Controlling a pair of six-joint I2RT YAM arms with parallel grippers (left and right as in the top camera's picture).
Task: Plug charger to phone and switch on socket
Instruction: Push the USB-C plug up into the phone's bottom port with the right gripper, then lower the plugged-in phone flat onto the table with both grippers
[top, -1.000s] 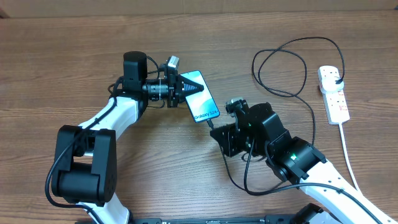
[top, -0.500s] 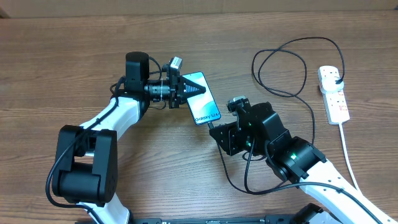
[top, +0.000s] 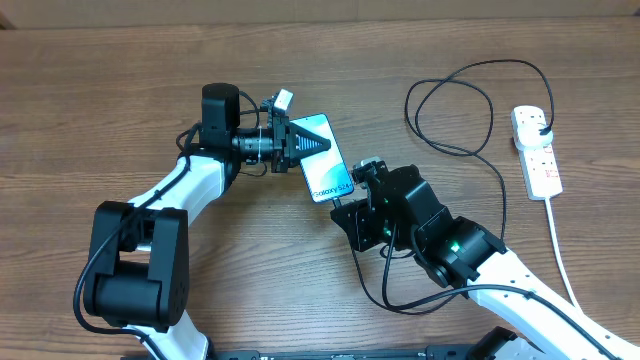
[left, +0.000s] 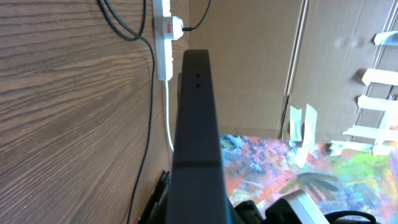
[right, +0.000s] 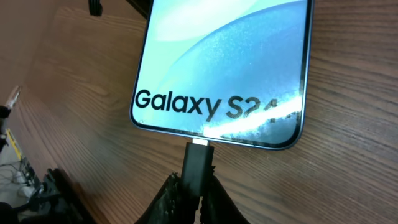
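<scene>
The left gripper should release the phone flat on the bare wood (top: 327, 185) between its fingers and the slack loop of cable.
The phone (top: 325, 160) is held tilted above the wood table with its blue "Galaxy S24" screen up. My left gripper (top: 305, 143) is shut on its upper end. In the left wrist view the phone's dark edge (left: 198, 112) stands between the jaws (left: 199, 211). My right gripper (top: 347, 207) is shut on the charger's black connector tip (right: 198, 163), which touches the middle of the phone's bottom edge (right: 224, 62). The fingers (right: 194, 190) pinch the tip from both sides. The black cable (top: 450, 100) loops to a white plug (top: 540, 122) in the white socket strip (top: 540, 160).
The strip lies at the right edge with its thick white cord (top: 562, 255) running toward the front. It also shows in the left wrist view (left: 163, 37). Slack cable (top: 375, 290) hangs in a loop under my right arm. Cardboard wall at the back.
My right gripper has moved left toward the phone's lower end with the connector tip in it. The left gripper and phone have barely shifted.
</scene>
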